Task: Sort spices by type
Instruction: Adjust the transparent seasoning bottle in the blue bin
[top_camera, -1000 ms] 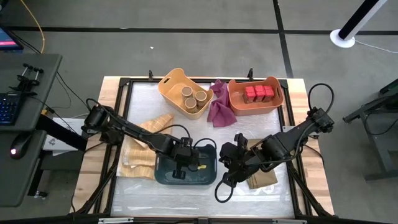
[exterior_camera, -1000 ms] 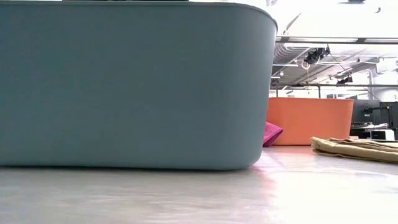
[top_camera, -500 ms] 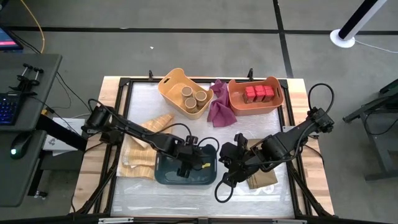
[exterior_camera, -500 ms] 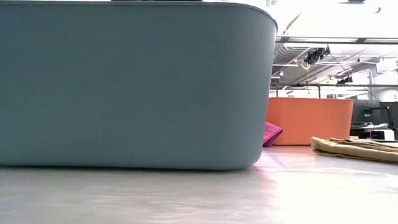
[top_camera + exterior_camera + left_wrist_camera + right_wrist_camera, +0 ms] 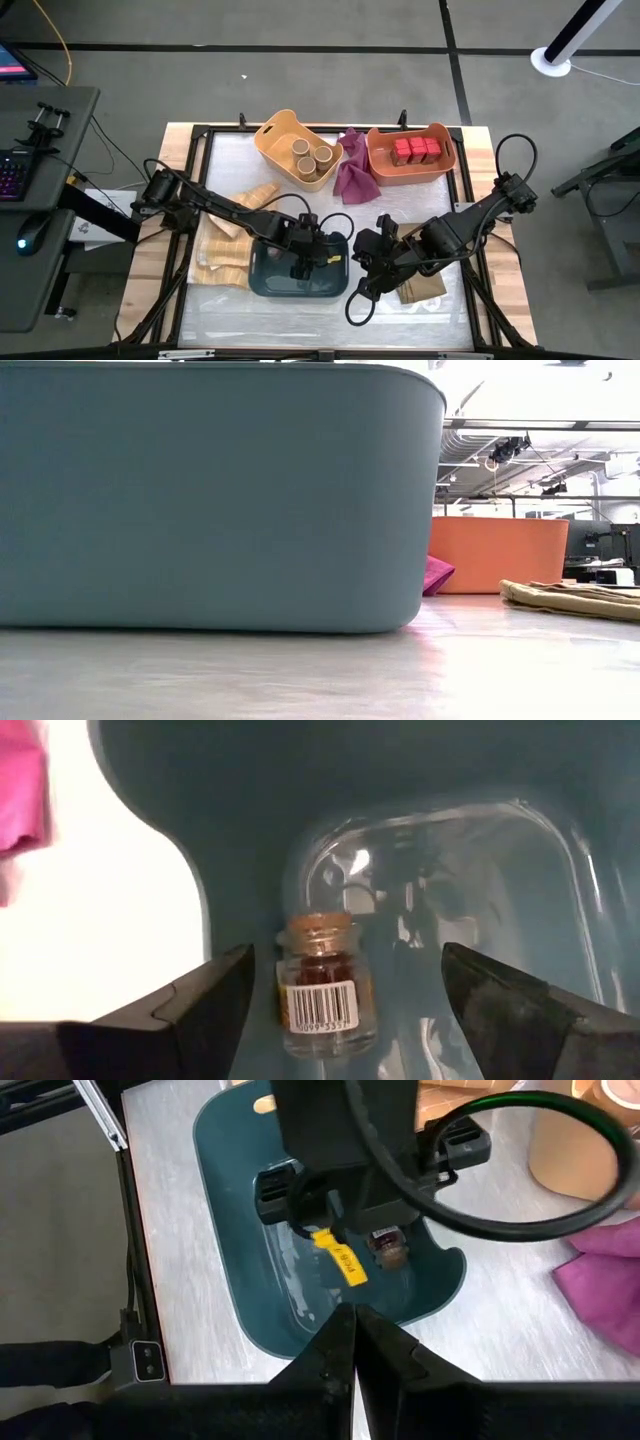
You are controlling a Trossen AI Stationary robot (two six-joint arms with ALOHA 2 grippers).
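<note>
The glass jar sits deeper in the teal bin than my left gripper's fingers. Next, I reach lower with them open and take the jar's body [image 5: 326, 1010] before I lift it.
A tiny glass jar [image 5: 320, 988] with a cork top and a barcode label rests on the floor of the teal bin [image 5: 268, 283]. My left gripper [image 5: 345, 960] is open inside the bin, one finger on either side of the jar and apart from it. The jar also shows in the right wrist view [image 5: 388, 1246]. My right gripper [image 5: 352, 1330] is shut with nothing in it, raised beside the bin's right end [image 5: 360, 290]. Tan cylinders [image 5: 312, 157] stand in the yellow bin and red tins [image 5: 415, 150] in the orange bin.
The yellow bin [image 5: 268, 135] and the orange bin [image 5: 445, 165] stand at the far edge with a magenta cloth [image 5: 352, 176] between them. Tan cloths [image 5: 422, 290] lie left of the teal bin [image 5: 225, 250] and under my right arm. The teal bin's wall [image 5: 200, 500] fills the low view.
My left gripper has shifted a little toward the table's right edge inside the teal bin and has opened.
</note>
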